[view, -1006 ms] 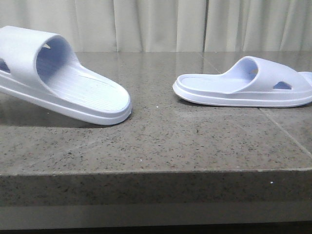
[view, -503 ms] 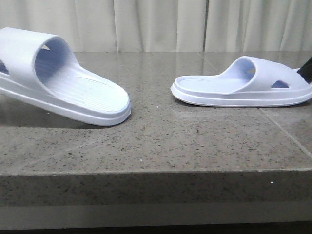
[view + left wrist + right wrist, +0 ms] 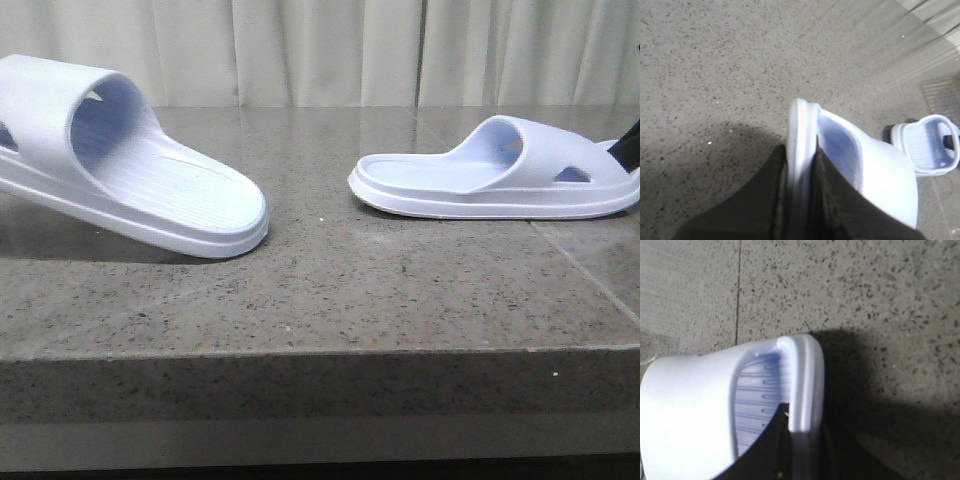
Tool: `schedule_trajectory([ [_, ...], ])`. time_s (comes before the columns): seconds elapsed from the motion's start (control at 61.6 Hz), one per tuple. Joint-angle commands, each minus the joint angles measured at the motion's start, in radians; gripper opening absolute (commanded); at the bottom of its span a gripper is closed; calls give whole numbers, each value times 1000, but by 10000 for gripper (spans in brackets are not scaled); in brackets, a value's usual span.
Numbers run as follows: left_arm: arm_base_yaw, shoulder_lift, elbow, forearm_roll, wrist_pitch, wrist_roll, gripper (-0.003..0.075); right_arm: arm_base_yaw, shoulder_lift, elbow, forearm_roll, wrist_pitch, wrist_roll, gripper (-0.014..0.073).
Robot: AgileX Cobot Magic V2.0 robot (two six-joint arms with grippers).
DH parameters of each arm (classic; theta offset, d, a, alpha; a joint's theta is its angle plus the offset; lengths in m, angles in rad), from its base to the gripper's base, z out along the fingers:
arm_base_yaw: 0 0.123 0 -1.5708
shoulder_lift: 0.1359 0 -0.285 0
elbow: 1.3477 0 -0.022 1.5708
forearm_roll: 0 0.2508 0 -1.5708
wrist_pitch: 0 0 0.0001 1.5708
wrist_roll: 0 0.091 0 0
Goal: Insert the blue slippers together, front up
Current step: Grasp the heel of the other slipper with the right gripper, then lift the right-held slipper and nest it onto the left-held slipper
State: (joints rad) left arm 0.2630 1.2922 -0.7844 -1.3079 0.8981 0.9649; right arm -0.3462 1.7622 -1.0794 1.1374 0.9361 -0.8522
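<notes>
The blue slipper in my right gripper will be let go tucked into the other slipper (image 3: 402,148), above the stone by its toe end.
Two pale lavender-blue slippers are on the grey stone table (image 3: 330,290). The left slipper (image 3: 150,180) is tilted, its toe end raised off the left edge of the front view, its heel on the table. My left gripper (image 3: 802,152) is shut on its sole edge (image 3: 800,130). The right slipper (image 3: 480,185) lies flat, toe pointing right. My right gripper (image 3: 802,426) is shut on its toe rim (image 3: 802,385); a dark part of it shows in the front view (image 3: 628,148). The right slipper also shows in the left wrist view (image 3: 927,150).
A gap of bare stone lies between the two slippers. The table's front edge (image 3: 320,352) runs across the front view. Pale curtains (image 3: 320,50) hang behind the table. A seam in the stone (image 3: 585,275) runs under the right slipper.
The right slipper has slid slightly to the left, and the dark right gripper has come into the front view at its toe. The left slipper has barely moved.
</notes>
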Motion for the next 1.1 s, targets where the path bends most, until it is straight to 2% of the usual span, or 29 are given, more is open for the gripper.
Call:
schedule_trajectory([
  [0.0, -28, -30, -22, -111, 18, 2, -20, -2, -96, -23, 25, 49, -34, -114],
  [0.13, -109, -30, -22, -128, -31, 2, -20, -15, -205, -23, 25, 47, -3, -114],
  [0.357, -321, -25, -22, -247, -289, 2, -20, -116, -399, 29, 82, 53, 77, -117],
  [0.471, -390, 11, -22, -267, -322, 2, -20, -187, -446, 90, 107, 94, 77, -117],
  [0.568, -433, 55, -22, -281, -359, 2, -20, -202, -451, 145, 145, 124, 70, -117],
  [0.698, -468, 107, -22, -288, -380, 2, -20, -172, -451, 199, 203, 127, 12, -117],
  [0.828, -497, 152, -22, -291, -382, 2, -20, -99, -451, 232, 216, 88, -7, -117],
  [1.088, -525, 167, -22, -301, -410, 17, -20, 86, -450, 263, 218, -89, -6, -117],
])
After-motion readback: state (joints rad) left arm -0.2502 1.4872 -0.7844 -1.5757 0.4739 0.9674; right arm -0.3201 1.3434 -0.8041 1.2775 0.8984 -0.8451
